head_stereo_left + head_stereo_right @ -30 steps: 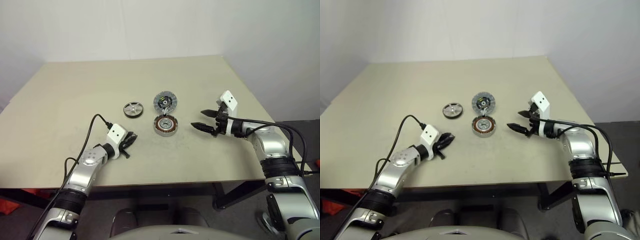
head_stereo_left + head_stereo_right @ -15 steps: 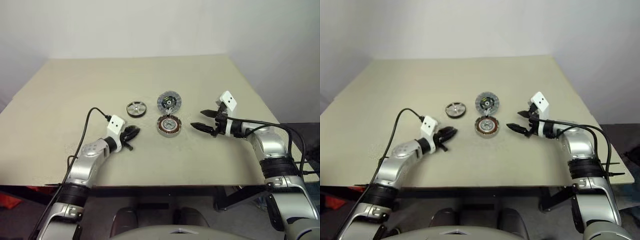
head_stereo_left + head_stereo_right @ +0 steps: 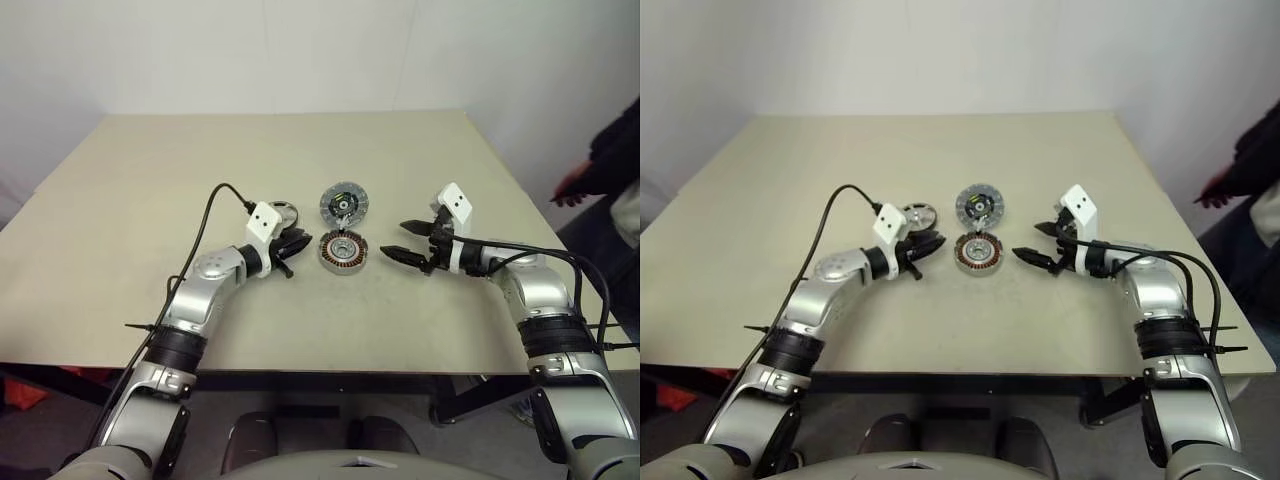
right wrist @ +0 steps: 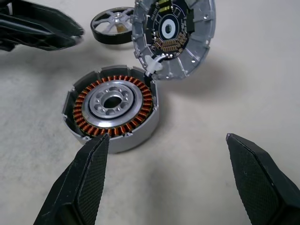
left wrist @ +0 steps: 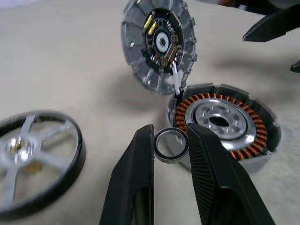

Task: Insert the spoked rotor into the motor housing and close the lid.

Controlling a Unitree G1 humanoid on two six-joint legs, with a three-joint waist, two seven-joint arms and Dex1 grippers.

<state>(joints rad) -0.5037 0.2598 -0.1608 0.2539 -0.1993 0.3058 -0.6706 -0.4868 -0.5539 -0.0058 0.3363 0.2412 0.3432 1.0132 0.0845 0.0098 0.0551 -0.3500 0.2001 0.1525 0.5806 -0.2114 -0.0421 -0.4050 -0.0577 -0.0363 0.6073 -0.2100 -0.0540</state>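
Next, I let go of the small metal ring, now held just beside the housing, with my left gripper on the silver middle part inside the motor housing's copper windings (image 3: 342, 247) (image 5: 212, 117).
The motor housing (image 3: 342, 250) with copper windings lies at mid-table. Its grey lid (image 3: 343, 203) stands tilted open at the far rim, circuit face showing. The spoked rotor (image 5: 33, 159) lies flat on the table, left of the lid. My left gripper (image 5: 171, 136) is shut on a small metal ring (image 5: 171, 145) and hovers just left of the housing (image 5: 225, 124), in front of the rotor (image 3: 283, 212). My right gripper (image 3: 395, 239) stands open just right of the housing (image 4: 112, 105), its fingers wide apart with nothing between them.
The beige table (image 3: 150, 180) has bare room on all sides of the parts. A person's dark sleeve and hand (image 3: 600, 165) show past the table's right edge. A black cable (image 3: 205, 215) arches over my left forearm.
My left gripper has lifted and moved right, from near the table's front left up to the housing's left side. The right gripper has stayed put. A person has appeared at the right edge.
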